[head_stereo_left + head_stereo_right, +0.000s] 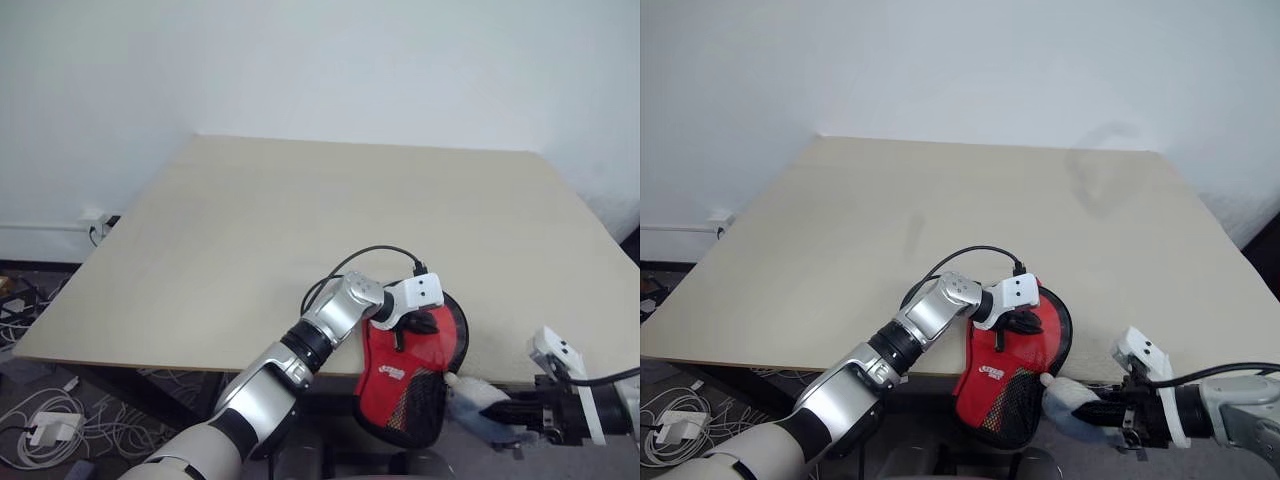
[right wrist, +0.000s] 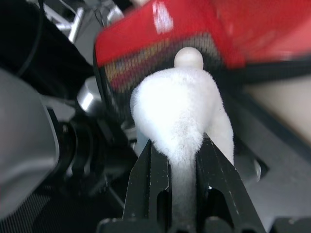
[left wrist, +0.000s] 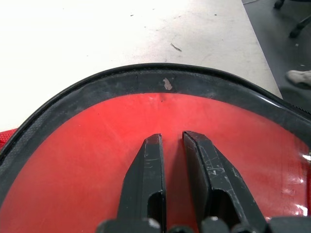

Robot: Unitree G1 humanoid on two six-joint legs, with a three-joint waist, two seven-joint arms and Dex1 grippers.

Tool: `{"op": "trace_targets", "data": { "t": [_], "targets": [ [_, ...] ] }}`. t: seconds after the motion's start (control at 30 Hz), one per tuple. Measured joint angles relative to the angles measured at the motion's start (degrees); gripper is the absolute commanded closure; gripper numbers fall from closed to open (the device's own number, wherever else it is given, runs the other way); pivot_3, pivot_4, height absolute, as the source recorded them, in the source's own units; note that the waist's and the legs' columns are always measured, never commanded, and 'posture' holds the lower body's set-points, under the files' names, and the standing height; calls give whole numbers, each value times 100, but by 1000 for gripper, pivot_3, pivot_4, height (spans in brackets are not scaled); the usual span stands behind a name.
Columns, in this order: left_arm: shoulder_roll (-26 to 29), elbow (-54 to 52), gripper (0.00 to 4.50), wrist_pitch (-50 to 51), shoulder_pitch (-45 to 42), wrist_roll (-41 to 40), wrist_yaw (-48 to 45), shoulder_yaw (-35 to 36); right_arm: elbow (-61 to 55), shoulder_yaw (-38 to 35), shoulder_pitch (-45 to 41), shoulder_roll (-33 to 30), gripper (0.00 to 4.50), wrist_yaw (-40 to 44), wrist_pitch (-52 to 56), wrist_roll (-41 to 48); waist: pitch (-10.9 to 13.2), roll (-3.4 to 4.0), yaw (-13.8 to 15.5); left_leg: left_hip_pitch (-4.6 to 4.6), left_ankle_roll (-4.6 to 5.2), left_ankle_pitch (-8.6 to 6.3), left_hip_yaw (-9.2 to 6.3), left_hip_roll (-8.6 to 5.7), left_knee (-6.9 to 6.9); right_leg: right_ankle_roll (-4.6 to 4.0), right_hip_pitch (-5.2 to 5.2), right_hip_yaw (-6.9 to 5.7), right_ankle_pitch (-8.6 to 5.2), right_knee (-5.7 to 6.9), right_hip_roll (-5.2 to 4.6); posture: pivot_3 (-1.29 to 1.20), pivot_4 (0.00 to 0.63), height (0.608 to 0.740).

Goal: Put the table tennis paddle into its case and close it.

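Next, my right gripper releases the white and blue plush toy beside the tip of the case's narrow mesh end [image 1: 452, 447].
The case [image 1: 405, 385] lies at the table's front edge [image 1: 150, 365], its narrow end hanging off the edge. It is red with a white logo and a black zip rim [image 3: 165, 77]. My left gripper [image 1: 415, 322] rests on its round part, fingers [image 3: 148, 165] close together on the smooth red face with nothing between them. I cannot tell whether that red face is the table tennis paddle under clear plastic or the case's own print. Below the table edge, my right gripper [image 1: 1108, 415] is shut on a white and blue [image 2: 180, 107] plush toy beside the case's narrow end.
The beige table [image 1: 300, 220] stretches wide and bare behind the case. White cables and a power adapter [image 1: 45, 428] lie on the floor at the left, below a wall socket [image 1: 95, 225]. A black cable [image 1: 370, 255] loops over my left wrist.
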Motion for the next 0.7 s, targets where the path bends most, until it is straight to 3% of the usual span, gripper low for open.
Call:
{"op": "trace_targets", "data": {
  "t": [0.33, 0.47, 0.7],
  "targets": [
    [-55, 2, 3791, 0, 3, 0, 1, -18, -267, -432, 1000, -37, 4382, 484, -747, -223, 0, -1, 60, -1, 6, -9, 0, -1, 0, 12, 2, 0, -7, -4, 2, 0, 0, 724],
    [-56, 32, 3791, 0, -9, 0, 3, -19, -527, -140, 1396, -56, 4382, 595, -1079, -560, -2, -5, 57, 1, 6, -12, 2, -2, 3, 15, 3, 4, -9, -2, 2, 0, 0, 724],
    [-76, 82, 3791, 0, -34, 0, 19, -19, -844, 314, 1293, -58, 4382, 589, -1260, -690, -5, -7, 55, 2, 6, -12, 0, -2, 8, 15, 6, 4, -9, -1, -1, 0, 0, 724]
  ]
}}
